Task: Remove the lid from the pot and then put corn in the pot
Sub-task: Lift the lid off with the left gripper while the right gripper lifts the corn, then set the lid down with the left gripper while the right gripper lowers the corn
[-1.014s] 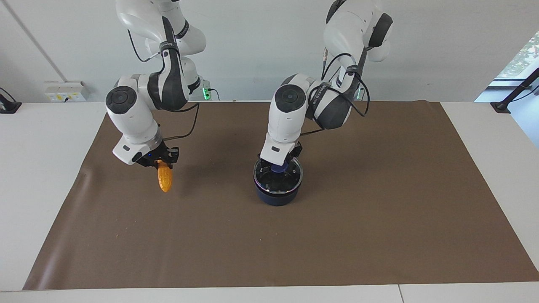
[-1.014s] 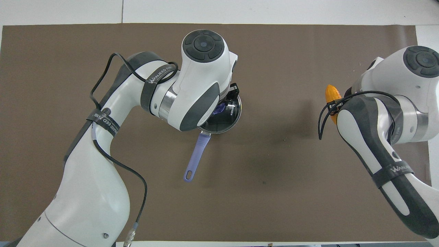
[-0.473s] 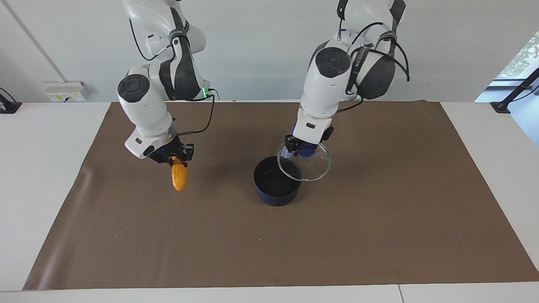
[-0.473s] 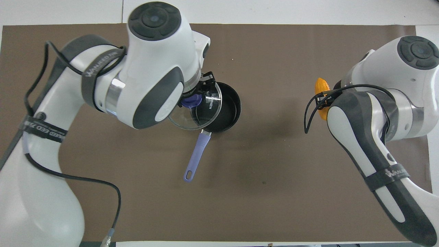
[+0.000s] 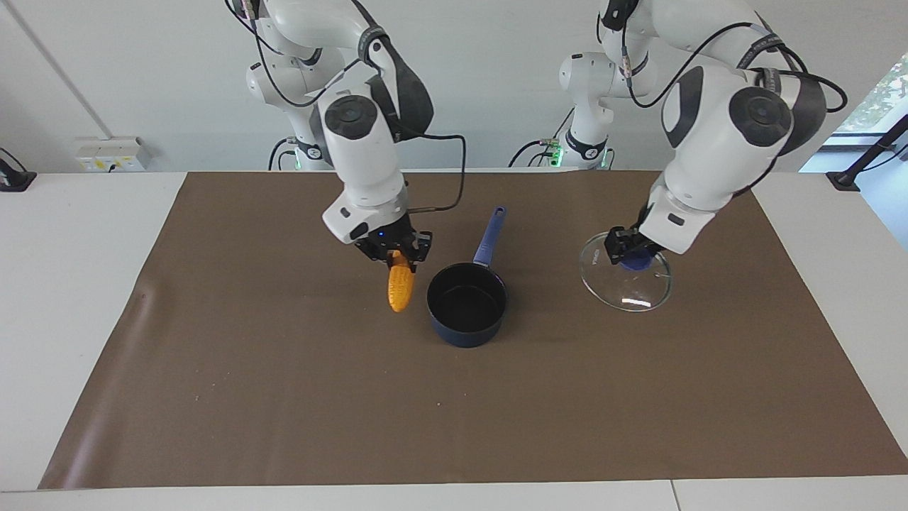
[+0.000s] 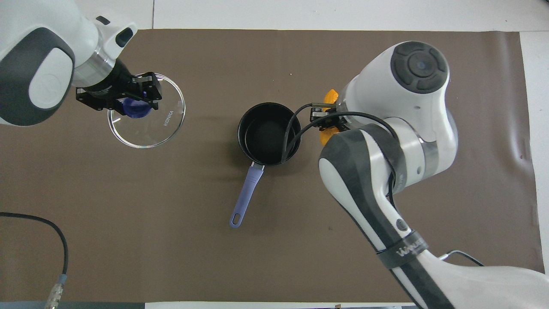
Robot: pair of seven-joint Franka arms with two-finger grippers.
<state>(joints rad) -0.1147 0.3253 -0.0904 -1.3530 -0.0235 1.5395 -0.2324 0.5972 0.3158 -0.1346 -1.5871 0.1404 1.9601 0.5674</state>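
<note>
The glass lid, now held tilted high over the mat, will be released by my left gripper on the bare brown mat [image 6: 126,151], well apart from the pot's handle side.
The navy pot [image 5: 466,305] [image 6: 268,133] stands open on the brown mat, its lighter blue handle [image 5: 490,234] [image 6: 245,192] pointing toward the robots. My left gripper [image 5: 633,250] [image 6: 128,96] is shut on the blue knob of the glass lid [image 5: 626,280] [image 6: 148,112] and holds it tilted, high over the mat toward the left arm's end. My right gripper [image 5: 394,252] is shut on the orange-yellow corn [image 5: 400,287] [image 6: 329,98], which is held level in the air, lying front to back, just beside the pot's rim, toward the right arm's end.
A brown mat [image 5: 454,419] covers most of the white table [image 5: 64,234]. A wall socket box [image 5: 110,152] sits at the table's edge near the right arm's base.
My left gripper carried the lid up off the pot and away toward the left arm's end. My right gripper moved the corn sideways up to the pot.
</note>
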